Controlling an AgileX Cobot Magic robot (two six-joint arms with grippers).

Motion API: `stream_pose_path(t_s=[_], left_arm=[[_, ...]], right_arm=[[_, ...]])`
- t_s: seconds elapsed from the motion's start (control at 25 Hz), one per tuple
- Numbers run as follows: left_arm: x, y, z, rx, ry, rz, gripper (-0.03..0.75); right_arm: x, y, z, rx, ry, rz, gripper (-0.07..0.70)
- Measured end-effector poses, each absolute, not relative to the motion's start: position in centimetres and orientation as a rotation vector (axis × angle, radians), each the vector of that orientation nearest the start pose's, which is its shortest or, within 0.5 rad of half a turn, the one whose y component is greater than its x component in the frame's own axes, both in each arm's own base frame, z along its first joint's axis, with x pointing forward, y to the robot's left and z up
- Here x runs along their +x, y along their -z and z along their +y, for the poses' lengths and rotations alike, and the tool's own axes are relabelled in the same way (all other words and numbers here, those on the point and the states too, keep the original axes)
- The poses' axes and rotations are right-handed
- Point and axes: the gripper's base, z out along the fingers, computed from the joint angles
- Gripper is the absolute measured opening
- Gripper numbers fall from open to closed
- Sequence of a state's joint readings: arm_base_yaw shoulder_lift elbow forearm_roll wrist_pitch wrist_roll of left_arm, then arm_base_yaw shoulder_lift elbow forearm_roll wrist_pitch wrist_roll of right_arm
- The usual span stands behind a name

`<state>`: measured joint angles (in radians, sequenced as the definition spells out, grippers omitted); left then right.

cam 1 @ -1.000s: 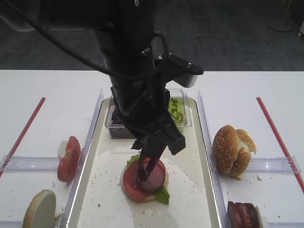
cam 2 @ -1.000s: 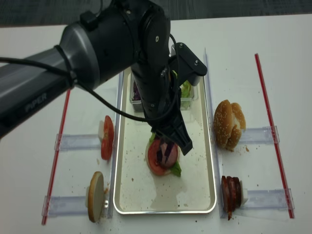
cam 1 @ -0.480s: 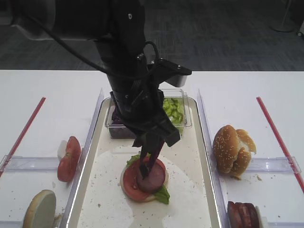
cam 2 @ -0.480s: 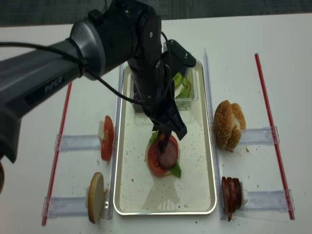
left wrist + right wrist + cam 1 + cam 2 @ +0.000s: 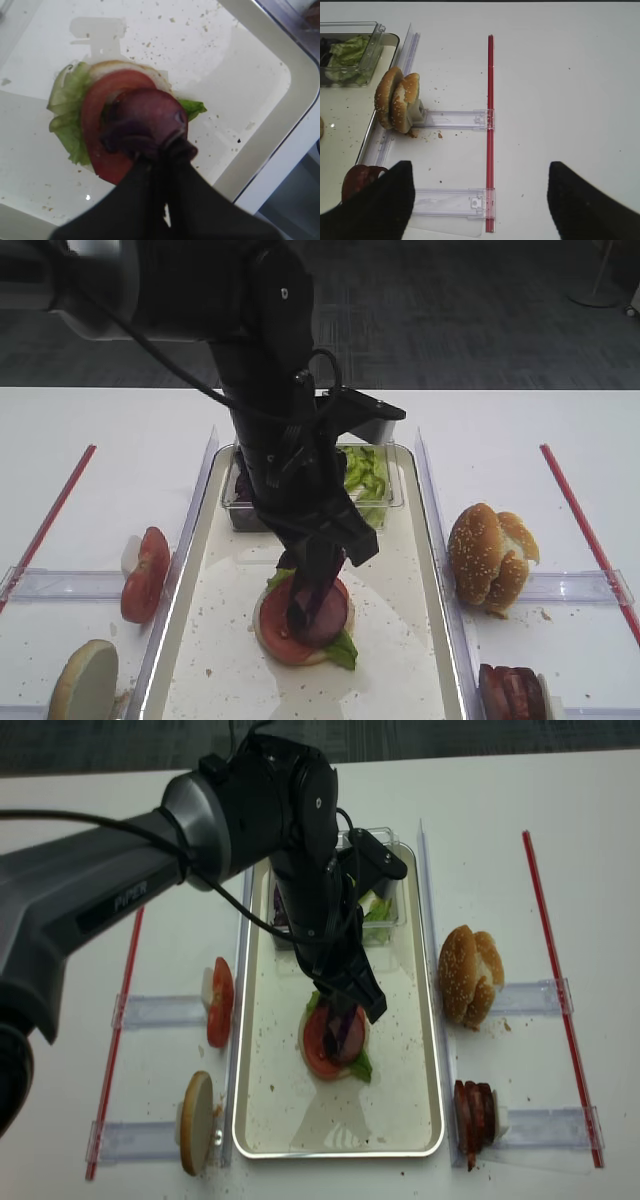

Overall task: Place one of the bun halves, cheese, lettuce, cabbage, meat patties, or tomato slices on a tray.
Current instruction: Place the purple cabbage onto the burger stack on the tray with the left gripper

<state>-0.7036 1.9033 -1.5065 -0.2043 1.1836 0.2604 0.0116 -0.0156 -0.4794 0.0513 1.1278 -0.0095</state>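
Note:
Next, I let go of the purple cabbage with my left gripper on the meat patty [image 5: 337, 1047] [image 5: 138, 117] on top of the burger stack in the middle of the tray.
A stack sits mid-tray [image 5: 225, 665]: a pale bun half [image 5: 150, 75], lettuce [image 5: 65, 102], a tomato slice [image 5: 272, 628] and a meat patty [image 5: 330, 618] on top. My left gripper [image 5: 302, 620] comes down from above. Its fingers are pressed together, with the tips holding a piece of purple cabbage. The cabbage is dark and crumpled near the fingertips, and it hangs over the round meat patty. My right gripper [image 5: 480, 202] hangs open over the white table on the right, with nothing between its fingers.
A clear tub [image 5: 385, 490] with lettuce and cabbage stands at the tray's far end. Racks beside the tray hold bun halves [image 5: 488, 555] and meat patties [image 5: 510, 692] on the right. On the left are tomato slices [image 5: 145, 575] and a bun half [image 5: 85, 680]. Red strips [image 5: 580, 520] flank both sides.
The left arm's wrist has come down a little above the tray. Its shut fingertips stayed on the patty, and the stack has not shifted.

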Motion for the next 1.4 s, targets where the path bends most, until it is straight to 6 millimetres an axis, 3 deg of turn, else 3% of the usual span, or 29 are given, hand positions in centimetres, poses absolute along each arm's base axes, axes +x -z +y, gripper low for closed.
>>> stream_pose_path(t_s=[0.64,1.4], left_arm=[[28.5,-20.4,-26.5,1.371,0.307,2.855,0.018],[28.6,-20.2,-26.5,1.420,0.295,2.830,0.020]], right_arm=[[-0.8,-26.6,0.4,-0.027,-0.063,2.116,0.571],[-0.8,-26.6,0.4,-0.027,-0.063,2.116,0.571]])
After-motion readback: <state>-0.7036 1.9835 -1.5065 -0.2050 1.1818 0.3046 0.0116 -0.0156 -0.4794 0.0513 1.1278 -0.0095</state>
